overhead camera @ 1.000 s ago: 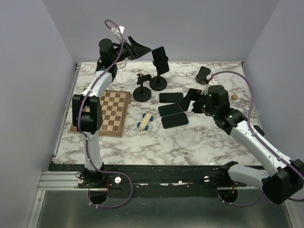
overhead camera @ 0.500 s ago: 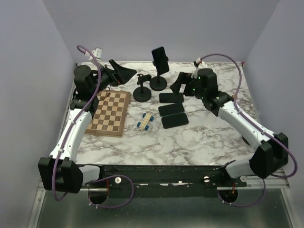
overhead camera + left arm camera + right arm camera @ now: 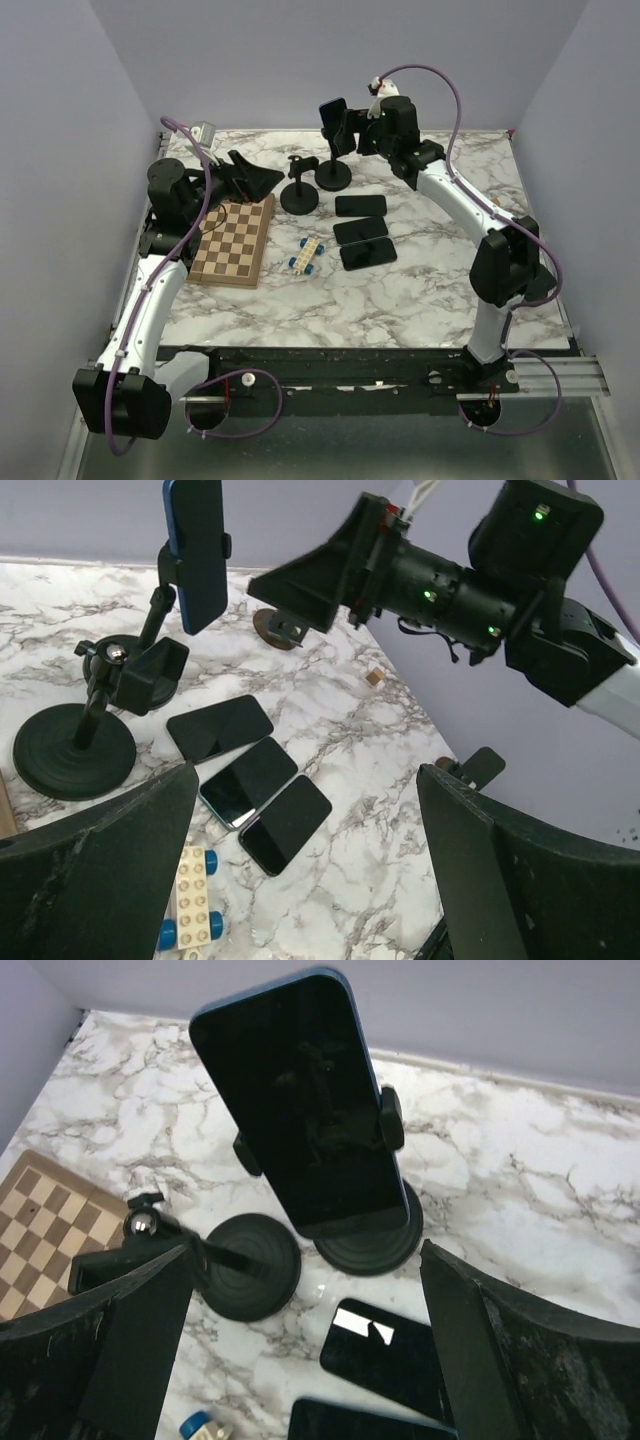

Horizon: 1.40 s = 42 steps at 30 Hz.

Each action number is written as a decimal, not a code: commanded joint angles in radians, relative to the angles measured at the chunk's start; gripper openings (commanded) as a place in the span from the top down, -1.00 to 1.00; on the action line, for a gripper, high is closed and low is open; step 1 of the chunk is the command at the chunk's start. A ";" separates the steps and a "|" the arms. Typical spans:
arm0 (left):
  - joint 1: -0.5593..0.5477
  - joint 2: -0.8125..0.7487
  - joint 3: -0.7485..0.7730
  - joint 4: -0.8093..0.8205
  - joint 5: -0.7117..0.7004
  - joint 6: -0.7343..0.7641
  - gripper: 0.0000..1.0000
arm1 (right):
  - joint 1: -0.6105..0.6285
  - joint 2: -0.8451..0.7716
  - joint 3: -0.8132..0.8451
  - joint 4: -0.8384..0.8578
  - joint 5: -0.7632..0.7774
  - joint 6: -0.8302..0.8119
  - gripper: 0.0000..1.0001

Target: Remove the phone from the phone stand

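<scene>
The dark phone will be gripped by my right gripper, which will close across the upper side edges [image 3: 334,112] [image 3: 285,1050] of the phone, just above the phone stand's clamp.
A dark phone with a blue rim [image 3: 335,122] stands clamped upright in the phone stand [image 3: 333,177] at the back middle. It fills the upper middle of the right wrist view [image 3: 295,1100], above its round base [image 3: 365,1235]. My right gripper [image 3: 352,130] is open and empty, just to the right of the phone, with its jaws spread wide and not touching it. In the left wrist view the phone shows its dark face at an angle [image 3: 197,550]. My left gripper [image 3: 250,178] is open and empty above the far end of the chessboard.
An empty second stand [image 3: 299,195] is just left of the phone stand. Three loose phones [image 3: 361,229] lie flat in a row in front of it. A chessboard [image 3: 232,240] lies at the left, and a small toy brick car [image 3: 306,255] beside it.
My right arm has swung from the right side to the back, ending beside the phone in the stand. My left arm has drawn back from the stand and moved over the chessboard.
</scene>
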 commanded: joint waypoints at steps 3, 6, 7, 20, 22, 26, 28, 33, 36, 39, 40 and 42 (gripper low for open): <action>0.007 0.021 -0.027 0.100 0.137 -0.076 -0.97 | 0.006 0.139 0.205 -0.010 -0.025 -0.107 -1.00; 0.007 0.042 -0.034 0.140 0.172 -0.119 -0.97 | 0.006 0.188 0.280 -0.020 -0.035 -0.125 -1.00; 0.008 0.045 -0.033 0.141 0.177 -0.124 -0.97 | 0.007 0.205 0.301 -0.027 -0.037 -0.134 -1.00; 0.012 0.074 -0.039 0.154 0.181 -0.131 -0.97 | 0.047 0.382 0.550 -0.082 0.030 -0.212 -1.00; 0.012 0.077 -0.039 0.157 0.185 -0.131 -0.97 | 0.059 0.393 0.553 -0.074 0.075 -0.229 -1.00; 0.012 0.083 -0.041 0.161 0.188 -0.132 -0.97 | 0.070 0.412 0.560 -0.062 0.129 -0.230 -1.00; 0.012 0.082 -0.042 0.162 0.188 -0.131 -0.97 | 0.071 0.424 0.573 -0.063 0.160 -0.229 -1.00; 0.012 0.086 -0.042 0.163 0.188 -0.131 -0.97 | 0.073 0.445 0.602 -0.072 0.171 -0.257 -1.00; 0.012 0.086 -0.042 0.163 0.186 -0.127 -0.97 | 0.073 0.455 0.609 -0.075 0.191 -0.289 -1.00; 0.012 0.087 -0.044 0.161 0.185 -0.124 -0.97 | 0.073 0.452 0.610 -0.084 0.135 -0.312 -1.00; 0.012 0.089 -0.044 0.161 0.186 -0.123 -0.97 | 0.073 0.453 0.615 -0.092 0.107 -0.317 -1.00; 0.012 0.092 -0.044 0.161 0.186 -0.125 -0.97 | 0.073 0.457 0.624 -0.104 0.090 -0.316 -1.00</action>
